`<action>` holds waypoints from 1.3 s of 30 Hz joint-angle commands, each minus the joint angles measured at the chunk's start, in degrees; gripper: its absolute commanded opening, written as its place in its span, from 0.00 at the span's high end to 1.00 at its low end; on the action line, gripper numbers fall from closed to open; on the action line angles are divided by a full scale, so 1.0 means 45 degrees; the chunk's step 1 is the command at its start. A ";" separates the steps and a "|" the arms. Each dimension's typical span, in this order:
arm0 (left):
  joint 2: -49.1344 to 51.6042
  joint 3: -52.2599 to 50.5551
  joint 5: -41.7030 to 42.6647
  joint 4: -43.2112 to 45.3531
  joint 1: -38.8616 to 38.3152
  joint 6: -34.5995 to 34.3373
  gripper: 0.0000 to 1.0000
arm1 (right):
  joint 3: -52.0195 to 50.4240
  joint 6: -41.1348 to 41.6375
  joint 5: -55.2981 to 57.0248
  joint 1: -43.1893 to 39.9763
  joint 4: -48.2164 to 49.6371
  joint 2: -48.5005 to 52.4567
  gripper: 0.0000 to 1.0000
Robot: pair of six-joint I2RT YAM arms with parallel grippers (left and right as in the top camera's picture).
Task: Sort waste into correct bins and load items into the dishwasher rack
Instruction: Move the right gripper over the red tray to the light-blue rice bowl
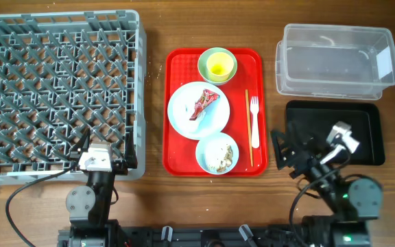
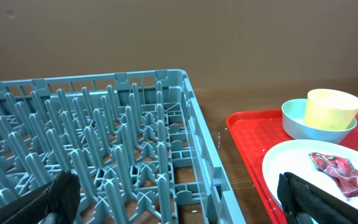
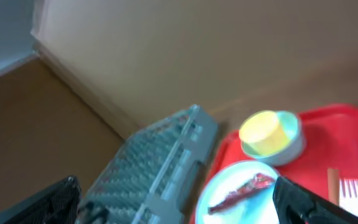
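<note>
Next, my right gripper closes on the rim of the small light-blue bowl (image 1: pixel 198 160) with whitish scraps, at its side toward the dishwasher rack.
The grey dishwasher rack (image 1: pixel 60 89) fills the left of the table. On the red serving tray (image 1: pixel 259 68) stand a pale green bowl (image 1: pixel 204 58) holding the yellow cup (image 1: pixel 218 66), the white plate (image 1: pixel 184 116) with the red wrapper (image 1: pixel 204 104), a small light-blue bowl (image 1: pixel 204 154) with whitish scraps (image 1: pixel 220 156), and the white fork (image 1: pixel 254 123). The clear tub (image 1: pixel 336 62) and black tray (image 1: pixel 362 130) are at the right. My left gripper (image 1: pixel 108 145) is open over the rack's near right corner. My right gripper (image 1: pixel 288 151) is open at the black tray's left edge. I cannot make out a napkin.
A thin wooden stick (image 1: pixel 247 127) lies beside the fork. The left wrist view shows the rack (image 2: pixel 104 137), green bowl (image 2: pixel 297 118), cup (image 2: pixel 331 107), plate (image 2: pixel 284 165) and wrapper (image 2: pixel 340 171). The blurred right wrist view shows the rack (image 3: pixel 160 162), cup (image 3: pixel 263 134) and plate (image 3: pixel 229 180).
</note>
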 commanded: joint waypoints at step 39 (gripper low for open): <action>-0.0058 -0.0063 0.0155 -0.0053 -0.0068 0.0238 0.00 | 1.4819 0.0899 0.7980 1.2186 -1.4115 1.8651 0.28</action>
